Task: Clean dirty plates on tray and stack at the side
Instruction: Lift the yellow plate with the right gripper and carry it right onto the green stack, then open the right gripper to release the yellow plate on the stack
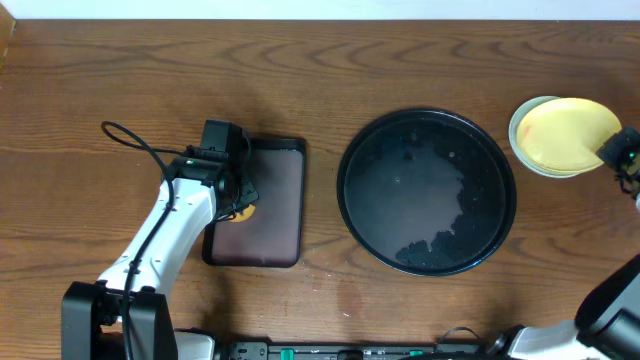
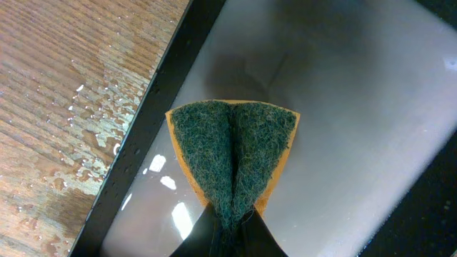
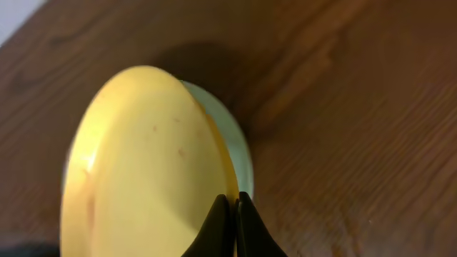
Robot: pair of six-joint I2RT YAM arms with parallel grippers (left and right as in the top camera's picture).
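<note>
The robot's left gripper will release the sponge on the small dark rectangular tray [image 1: 243,216] [image 2: 214,196], close to the edge beside the water droplets.
The round black tray [image 1: 427,190] sits at centre right, wet, with no plate on it. A pale yellow plate [image 1: 570,133] is tilted over a pale blue-white plate [image 1: 520,140] at the far right. My right gripper [image 3: 235,203] is shut on the yellow plate's [image 3: 136,164] rim; the blue-white plate's edge [image 3: 239,146] shows behind it. My left gripper [image 2: 228,225] is shut on an orange sponge with a green scouring face [image 2: 232,157], held over the small dark rectangular tray [image 2: 357,107]. A third plate is not visible.
The rectangular tray [image 1: 270,205] lies left of centre with the sponge [image 1: 243,211] at its left edge. Water droplets wet the wood beside it [image 2: 93,114]. The table's far edge runs along the top.
</note>
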